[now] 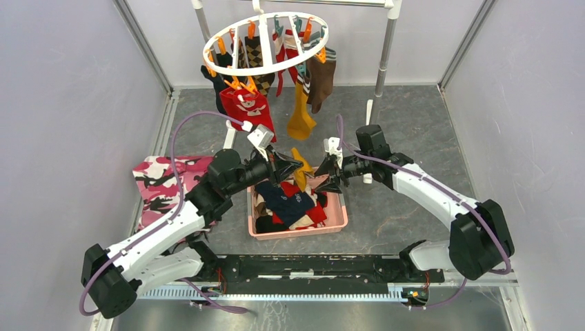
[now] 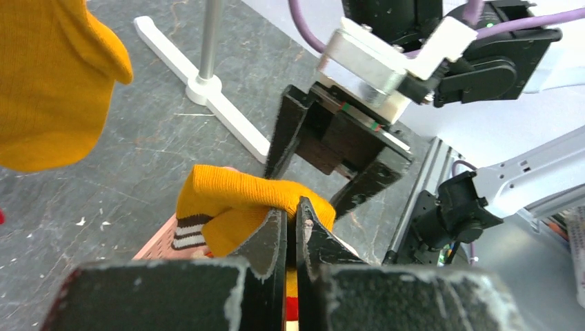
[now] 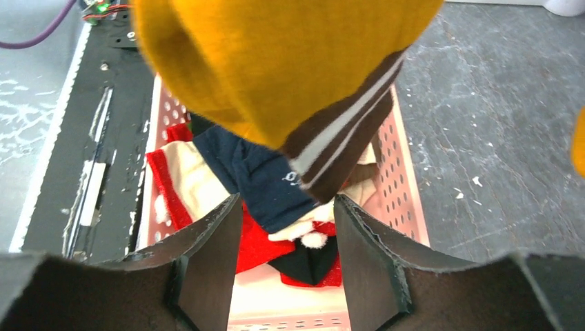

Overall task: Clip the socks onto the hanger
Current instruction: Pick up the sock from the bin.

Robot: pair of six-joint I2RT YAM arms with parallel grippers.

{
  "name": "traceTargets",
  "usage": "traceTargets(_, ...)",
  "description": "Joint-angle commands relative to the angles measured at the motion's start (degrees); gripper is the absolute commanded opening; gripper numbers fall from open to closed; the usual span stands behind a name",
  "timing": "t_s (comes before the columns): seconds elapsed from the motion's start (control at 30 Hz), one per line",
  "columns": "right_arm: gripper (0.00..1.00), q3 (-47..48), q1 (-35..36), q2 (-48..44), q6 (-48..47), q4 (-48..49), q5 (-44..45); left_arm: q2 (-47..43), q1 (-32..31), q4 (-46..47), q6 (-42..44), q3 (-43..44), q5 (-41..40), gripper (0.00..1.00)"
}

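The left gripper pinches the mustard sock away from its striped cuff, so the right gripper should take the cuff (image 3: 347, 131) before the left gripper moves its grasp there.
The white round hanger (image 1: 227, 36) hangs at the back with orange and teal clips. Argyle, red (image 1: 245, 105), mustard (image 1: 301, 114) and brown (image 1: 321, 79) socks are clipped to it. My left gripper (image 1: 292, 167) is shut on a mustard sock with a brown-and-white striped cuff (image 1: 301, 161), held above the pink basket (image 1: 338, 219). In the left wrist view the closed gripper (image 2: 291, 215) pinches this sock (image 2: 238, 196). My right gripper (image 1: 328, 172) is open and empty, facing the sock from the right. In the right wrist view the sock (image 3: 276, 69) hangs just beyond its spread fingers (image 3: 207, 255).
The basket (image 3: 408, 186) holds loose navy (image 3: 265, 176), red and black socks. A pink camouflage cloth (image 1: 162, 183) lies left of it. The metal rack's pole (image 1: 386, 48) and white foot (image 2: 227, 117) stand behind, with grey walls on both sides.
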Motion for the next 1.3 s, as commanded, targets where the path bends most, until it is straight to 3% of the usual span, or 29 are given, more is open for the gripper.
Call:
traceTargets(0.0, 0.58, -1.2, -0.2, -2.2, 7.3, 8.9, 5.8, 0.9, 0.4, 5.4, -3.8, 1.7, 4.7, 0.02)
traceTargets(0.27, 0.56, -0.9, -0.3, -3.1, 11.4, 11.8, 6.9, 1.5, 0.4, 8.4, -6.8, -0.1, 7.3, 0.02)
traceTargets(0.37, 0.46, -0.8, -0.3, -3.6, 13.0, 13.1, 7.2, 1.5, 0.4, 9.8, -7.9, -1.0, 8.0, 0.02)
traceTargets(0.4, 0.38, -0.8, -0.3, -3.7, 13.2, 13.3, 6.9, 1.5, 0.4, 10.0, -8.0, -1.2, 8.1, 0.02)
traceTargets(0.5, 0.02, -0.8, -0.4, -4.0, 13.3, 13.2, 6.6, 1.1, 0.4, 10.2, -8.4, -1.8, 8.3, 0.04)
traceTargets(0.73, 0.0, 0.3, -2.1, -5.3, 11.9, 10.8, 6.1, -0.5, 0.8, 10.0, -8.4, -3.6, 7.9, 0.11)
traceTargets(0.83, 0.0, 2.3, -2.7, -6.0, 7.8, 6.5, 8.3, -1.4, 1.2, 8.0, -7.7, -4.1, 7.2, 0.27)
traceTargets(1.0, 0.0, 6.6, -2.7, -7.6, -3.6, -2.3, 17.5, -4.4, 1.7, 3.9, -7.6, -4.9, 3.0, 0.73)
traceTargets(1.17, 0.0, 9.4, -2.7, -9.6, -10.4, -6.7, 23.0, -7.8, 1.9, 4.4, -8.7, -6.8, 0.1, 0.92)
traceTargets(1.27, 0.0, 10.2, -2.7, -10.2, -14.9, -7.9, 23.0, -7.6, 2.2, 7.0, -10.4, -7.4, -0.1, 0.96)
